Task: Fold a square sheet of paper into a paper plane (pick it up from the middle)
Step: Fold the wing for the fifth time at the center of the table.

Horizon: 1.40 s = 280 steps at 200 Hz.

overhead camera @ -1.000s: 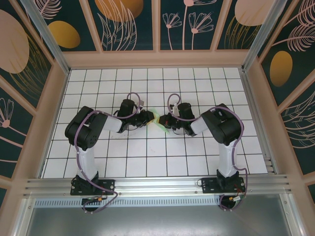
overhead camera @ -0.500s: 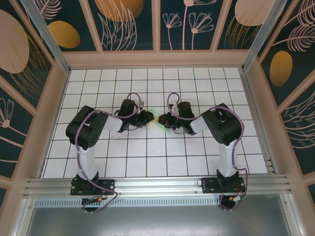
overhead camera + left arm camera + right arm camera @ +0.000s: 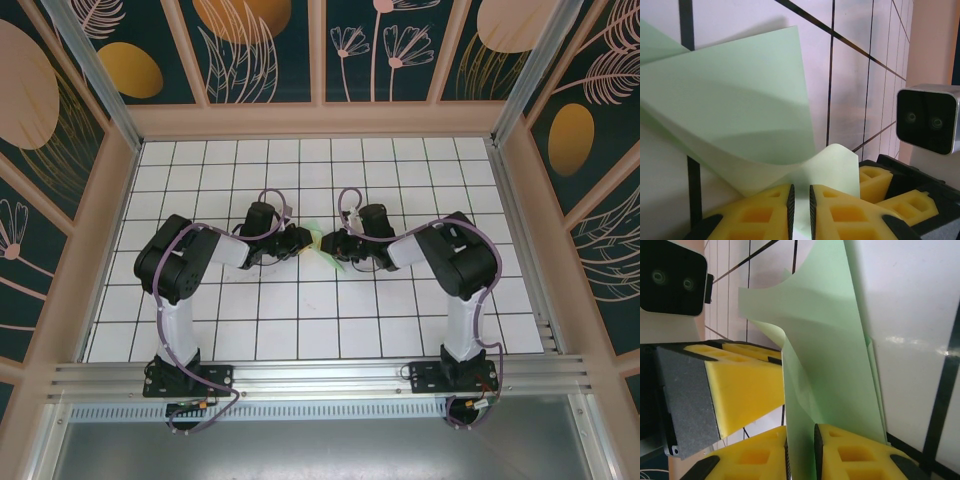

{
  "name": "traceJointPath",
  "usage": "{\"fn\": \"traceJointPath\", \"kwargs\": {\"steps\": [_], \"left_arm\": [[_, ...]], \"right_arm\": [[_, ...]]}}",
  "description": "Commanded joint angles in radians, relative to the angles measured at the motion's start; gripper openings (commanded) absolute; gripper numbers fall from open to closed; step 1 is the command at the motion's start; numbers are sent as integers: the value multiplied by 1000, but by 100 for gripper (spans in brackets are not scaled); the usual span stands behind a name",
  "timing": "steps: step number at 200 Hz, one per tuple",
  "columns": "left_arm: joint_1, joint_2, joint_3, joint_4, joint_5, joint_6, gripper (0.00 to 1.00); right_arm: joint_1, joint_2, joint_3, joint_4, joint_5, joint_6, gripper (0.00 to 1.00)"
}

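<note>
The green sheet's raised flap buckles where my grippers almost meet, so my right gripper will open and grab the flap nearer the flap's end [image 3: 337, 264], away from my left gripper.
The pale green sheet of paper [image 3: 320, 231] is partly folded and rests on the tiles between my two grippers at the table's middle. My left gripper [image 3: 305, 240] comes at it from the left and my right gripper [image 3: 334, 244] from the right, tips almost meeting. In the left wrist view the curled sheet [image 3: 740, 100] runs down behind the narrow slot of my left gripper [image 3: 800, 189], not pinched there. In the right wrist view the sheet [image 3: 830, 350] passes between the jaws of my right gripper [image 3: 800, 430], which stand slightly apart around it.
The white gridded table [image 3: 330, 320] lies below the paper. Wooden walls [image 3: 320, 120] enclose it at the back and sides. Each wrist view has the other gripper's yellow fingers [image 3: 875, 182] [image 3: 747, 385] close beside the paper.
My right gripper's jaws have parted a little around the paper and its wrist has shifted slightly left. My left gripper has stayed put, narrowing a touch.
</note>
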Motion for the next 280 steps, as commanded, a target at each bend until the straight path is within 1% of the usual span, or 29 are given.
{"fn": "traceJointPath", "kwargs": {"steps": [1,72,149,168,204,227,280], "left_arm": [[-5,21,20,-28,-10,29,20],[-6,34,40,-52,-5,37,20],[-4,44,66,-82,-3,45,20],[-4,42,69,-85,-3,46,19],[-5,31,83,-102,-1,60,20],[-5,11,92,-109,5,75,21],[-5,-77,62,-66,9,86,30]], "right_arm": [[-6,-38,1,-105,20,-82,23],[-6,-100,9,-202,73,-195,25],[13,-134,33,-308,171,-302,25],[13,-124,36,-323,183,-311,23],[13,-113,-8,-257,150,-262,13],[13,-109,-39,-188,114,-215,10],[-16,-92,-94,0,4,-77,3]]}}
